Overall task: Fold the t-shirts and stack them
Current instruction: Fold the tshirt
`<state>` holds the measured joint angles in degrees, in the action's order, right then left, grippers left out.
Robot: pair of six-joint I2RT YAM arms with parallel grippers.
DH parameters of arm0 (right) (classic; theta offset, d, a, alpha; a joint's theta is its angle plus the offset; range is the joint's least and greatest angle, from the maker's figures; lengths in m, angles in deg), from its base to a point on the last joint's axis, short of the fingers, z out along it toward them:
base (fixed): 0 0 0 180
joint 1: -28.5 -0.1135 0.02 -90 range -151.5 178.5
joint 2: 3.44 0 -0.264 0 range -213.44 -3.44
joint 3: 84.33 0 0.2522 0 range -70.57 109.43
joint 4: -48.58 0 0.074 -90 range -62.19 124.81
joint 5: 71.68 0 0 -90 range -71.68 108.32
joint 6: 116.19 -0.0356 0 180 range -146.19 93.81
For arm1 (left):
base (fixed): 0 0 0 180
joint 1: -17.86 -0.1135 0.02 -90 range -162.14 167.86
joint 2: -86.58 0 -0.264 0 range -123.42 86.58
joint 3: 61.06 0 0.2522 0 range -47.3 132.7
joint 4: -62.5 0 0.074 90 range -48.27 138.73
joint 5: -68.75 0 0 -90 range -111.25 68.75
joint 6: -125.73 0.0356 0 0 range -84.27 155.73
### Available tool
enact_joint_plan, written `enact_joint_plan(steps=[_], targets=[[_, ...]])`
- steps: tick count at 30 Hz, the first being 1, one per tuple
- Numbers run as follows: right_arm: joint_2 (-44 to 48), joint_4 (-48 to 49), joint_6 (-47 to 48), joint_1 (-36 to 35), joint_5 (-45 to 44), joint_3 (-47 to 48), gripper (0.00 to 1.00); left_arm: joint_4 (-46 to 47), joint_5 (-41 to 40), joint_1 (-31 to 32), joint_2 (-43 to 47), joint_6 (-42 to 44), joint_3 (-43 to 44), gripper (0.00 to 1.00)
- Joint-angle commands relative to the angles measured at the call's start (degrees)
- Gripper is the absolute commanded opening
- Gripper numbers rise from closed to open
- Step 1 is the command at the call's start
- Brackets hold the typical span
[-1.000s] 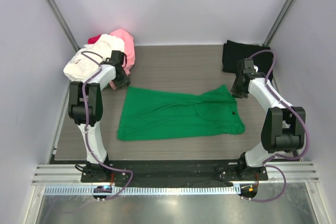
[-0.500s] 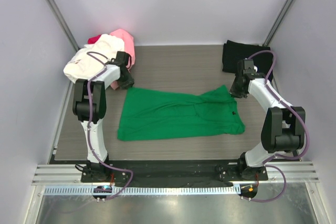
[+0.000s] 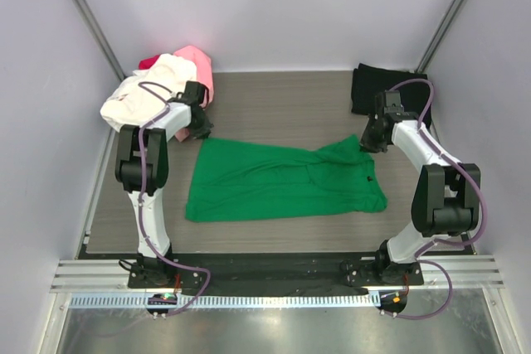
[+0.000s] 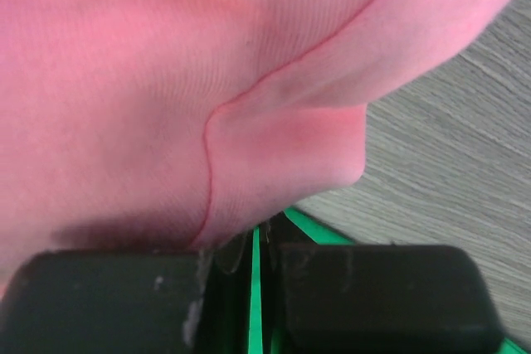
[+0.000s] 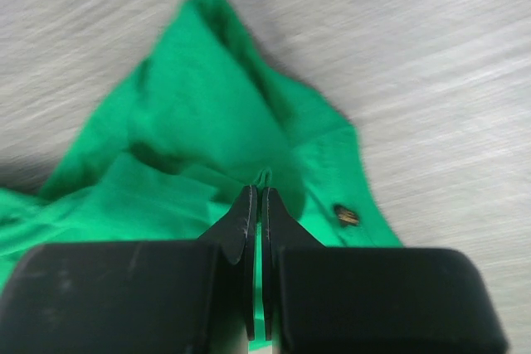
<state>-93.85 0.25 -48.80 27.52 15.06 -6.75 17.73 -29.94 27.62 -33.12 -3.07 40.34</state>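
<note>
Next, I release the pinched green cloth from my right gripper on the green t-shirt's body (image 3: 362, 182), next to its small dark tag.
The bright green t-shirt (image 3: 282, 181) lies spread flat mid-table. My left gripper (image 3: 199, 128) is at its back left corner. In the left wrist view its jaws (image 4: 255, 236) are shut, with a thin strip of green cloth between them, and the pink t-shirt (image 4: 166, 80) presses close above. My right gripper (image 3: 367, 138) is at the shirt's back right sleeve. In the right wrist view it (image 5: 256, 192) is shut and pinches a small fold of the green t-shirt (image 5: 207, 122). The black t-shirt (image 3: 377, 87) lies folded at the back right.
A heap of cream-white (image 3: 137, 97), pink (image 3: 199, 64) and red (image 3: 149, 61) t-shirts sits at the back left corner, touching my left arm. Grey walls enclose the table on three sides. A metal rail (image 3: 274, 275) runs along the near edge.
My left gripper has shifted slightly right, toward the green shirt. My right gripper has moved a little back and left, drawing the green sleeve with it.
</note>
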Motion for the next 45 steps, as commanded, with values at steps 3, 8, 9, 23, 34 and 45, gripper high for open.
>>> enact_joint_plan(steps=[3,8,9,23,34,45], targets=[[-3.5,-0.1,0.4,-0.6,6.9,12.6,0.01,-4.1,-2.5,0.1,6.0,1.2,2.6,0.00],[-8.9,-5.7,1.5,-0.7,6.8,24.6,0.01,-7.3,-5.0,-1.0,11.8,3.2,4.5,0.00],[-9.2,-6.1,1.7,-0.7,6.9,26.8,0.01,-7.6,-5.3,-1.7,12.6,3.4,4.2,0.00],[-6.9,-5.6,2.6,-1.8,8.6,20.8,0.01,-5.6,-4.3,-4.1,21.2,3.6,-5.9,0.00],[4.8,-4.5,-0.8,-1.7,1.3,7.7,0.01,-2.0,-2.7,-4.1,28.3,2.9,-16.0,0.00],[20.3,-2.4,-9.4,-1.7,-5.9,-11.7,0.01,2.9,0.0,-4.1,34.0,0.1,-28.9,0.00]])
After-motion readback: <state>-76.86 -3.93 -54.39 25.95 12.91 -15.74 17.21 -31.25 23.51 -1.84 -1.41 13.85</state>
